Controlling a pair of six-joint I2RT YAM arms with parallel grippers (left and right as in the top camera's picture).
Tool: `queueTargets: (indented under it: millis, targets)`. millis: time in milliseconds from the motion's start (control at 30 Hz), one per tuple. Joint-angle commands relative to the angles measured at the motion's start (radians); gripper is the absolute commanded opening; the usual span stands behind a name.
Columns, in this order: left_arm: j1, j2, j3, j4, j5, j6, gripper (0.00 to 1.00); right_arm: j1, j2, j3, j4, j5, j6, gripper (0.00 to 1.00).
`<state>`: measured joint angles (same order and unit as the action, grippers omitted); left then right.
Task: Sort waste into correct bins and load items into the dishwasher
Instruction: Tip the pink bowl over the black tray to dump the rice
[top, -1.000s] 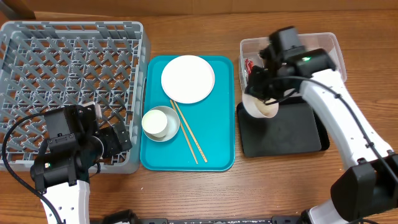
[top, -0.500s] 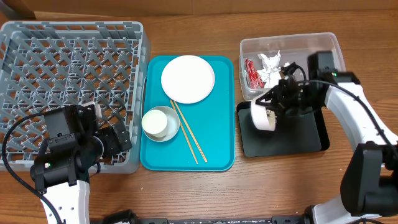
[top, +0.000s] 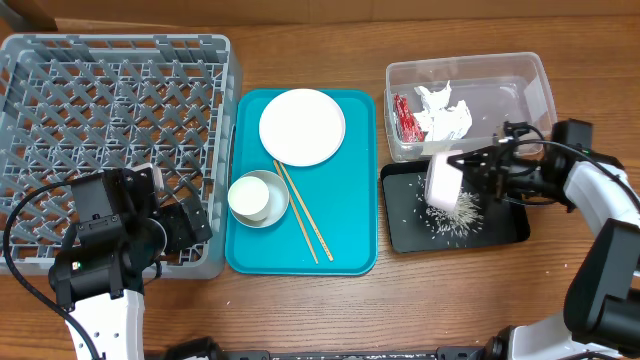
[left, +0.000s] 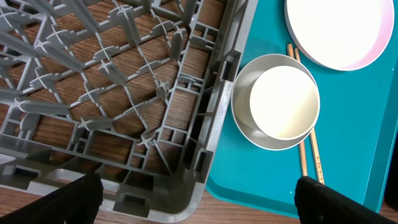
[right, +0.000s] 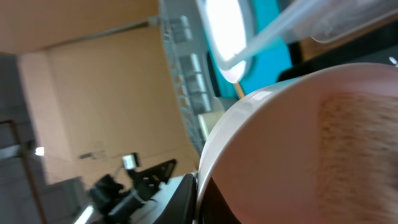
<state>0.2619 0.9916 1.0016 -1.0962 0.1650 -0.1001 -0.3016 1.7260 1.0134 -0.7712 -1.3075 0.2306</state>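
Note:
The pale pink bowl will go down on the wooden chopsticks (top: 314, 187) (right: 252, 81) below the white plate, put there by my right gripper.
My right gripper (top: 466, 170) is shut on the rim of a pale pink bowl (top: 441, 180), tipped on its side over the black tray bin (top: 505, 228). Loose white rice (top: 455, 216) lies scattered on that tray under the bowl. In the right wrist view the bowl (right: 298, 143) fills the lower right of the frame, pinched at my gripper (right: 202, 199). The clear tub bin (top: 520, 85) holds the red wrapper (top: 404, 117) and the white napkin (top: 443, 112). My left gripper (left: 199, 208) is open, straddling the near right corner of the grey dishwasher rack (left: 124, 93).
The teal tray (top: 345, 240) between the rack (top: 110, 110) and the bins carries a white plate (top: 302, 126), a white cup (left: 283, 102) nested in a bowl (left: 242, 121), and wooden chopsticks (top: 303, 213). Bare wooden table lies along the front edge.
My right arm carried the bowl from beside the clear tub out over the black tray and tipped it; rice has spilled onto the tray. The left arm has not moved.

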Motion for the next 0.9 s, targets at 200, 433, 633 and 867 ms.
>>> queueTargets:
  millis: [200,433,633,867]
  targets:
    - [0.003,0.002,0.022,0.000,0.013,0.014,1.00,-0.109,-0.011,-0.006,0.003,-0.161,0.061,0.04]
    - [0.003,0.002,0.022,-0.003,0.013,0.014,1.00,-0.115,-0.011,-0.006,0.003,-0.263,0.174,0.04]
    - [0.003,0.002,0.022,-0.003,0.012,0.014,1.00,-0.115,-0.011,-0.006,-0.027,-0.262,0.272,0.04]
    - [0.003,0.002,0.022,-0.003,0.012,0.014,1.00,-0.115,-0.011,-0.006,-0.026,-0.262,0.271,0.04]
